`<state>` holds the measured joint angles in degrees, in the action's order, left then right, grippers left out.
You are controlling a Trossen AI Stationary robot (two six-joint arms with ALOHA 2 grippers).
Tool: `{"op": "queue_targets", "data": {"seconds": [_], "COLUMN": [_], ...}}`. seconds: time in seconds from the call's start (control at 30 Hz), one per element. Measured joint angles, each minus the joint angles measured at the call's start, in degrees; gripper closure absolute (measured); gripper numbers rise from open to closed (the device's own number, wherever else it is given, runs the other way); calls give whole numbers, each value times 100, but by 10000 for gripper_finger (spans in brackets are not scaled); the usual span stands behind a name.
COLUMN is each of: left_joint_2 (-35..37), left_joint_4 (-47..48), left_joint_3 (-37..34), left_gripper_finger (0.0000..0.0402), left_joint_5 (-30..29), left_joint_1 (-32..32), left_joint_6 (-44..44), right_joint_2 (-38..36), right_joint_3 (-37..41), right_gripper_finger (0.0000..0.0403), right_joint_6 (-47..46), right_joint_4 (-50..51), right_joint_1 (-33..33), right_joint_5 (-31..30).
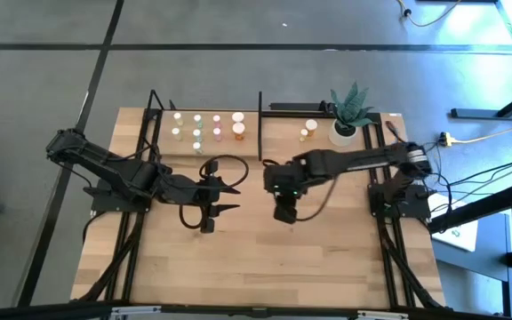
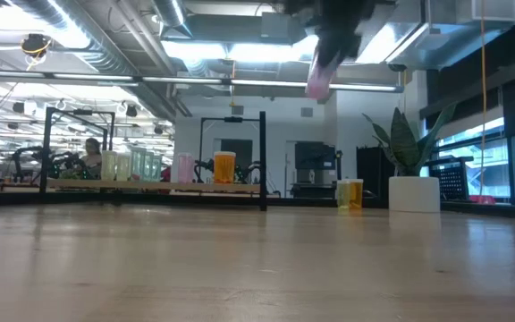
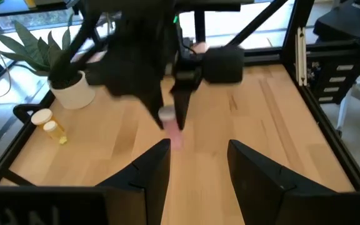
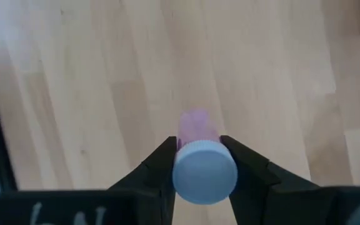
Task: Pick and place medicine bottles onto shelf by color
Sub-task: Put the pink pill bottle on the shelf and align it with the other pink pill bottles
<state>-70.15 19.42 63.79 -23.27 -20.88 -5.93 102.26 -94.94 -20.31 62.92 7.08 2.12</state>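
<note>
My right gripper is going to release the pink bottle, now high over the table's middle, on the bare wood just ahead of my left gripper's fingertips (image 1: 268,213).
My right gripper (image 4: 199,147) hangs high over the middle of the table (image 1: 284,213), shut on a pink medicine bottle (image 4: 196,125) with a white cap (image 4: 204,172). The bottle also shows in the low view (image 2: 318,76) and in the left wrist view (image 3: 174,132). My left gripper (image 1: 227,198) is open and empty, left of the right gripper, its fingers (image 3: 149,175) pointing toward it. The shelf (image 1: 185,149) at the far left of centre carries several bottles (image 1: 207,127) standing upright in rows by colour. An orange bottle and a smaller yellow one stand on the table beside a plant pot. My right gripper pinches the pink bottle between its two fingers (image 4: 161,164), at the white cap end (image 4: 204,172). The fingers point down, slanting, and the bottle lies along them, body below. The bottle is lifted well clear of the table, slightly tilted (image 2: 318,76).
A white pot with a green plant (image 1: 348,120) stands at the far right, next to the orange and yellow bottles. A black upright bar (image 1: 260,124) ends the shelf on its right side. Bare wood (image 1: 265,267) spreads toward the near edge.
</note>
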Motion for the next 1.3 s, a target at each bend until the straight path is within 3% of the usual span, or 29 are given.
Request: {"op": "queue_targets", "data": {"seconds": [0.3, 0.57, 1.3], "left_joint_2": [0, 0, 0], "left_joint_4": [628, 1379, 1458], "left_joint_3": [0, 0, 0], "left_gripper_finger": [250, 250, 250], "left_joint_5": [0, 0, 0], "left_joint_1": [0, 0, 0], "left_joint_6": [-353, -1146, -1169], "right_joint_2": [965, 1376, 1947], "right_joint_3": [2, 4, 4], "right_gripper_finger": [290, 290, 288], "right_joint_6": [584, 985, 1520], "right_joint_4": [-213, -569, -991], "right_joint_1": [-470, -521, -541], "right_joint_5": [115, 106, -8]}}
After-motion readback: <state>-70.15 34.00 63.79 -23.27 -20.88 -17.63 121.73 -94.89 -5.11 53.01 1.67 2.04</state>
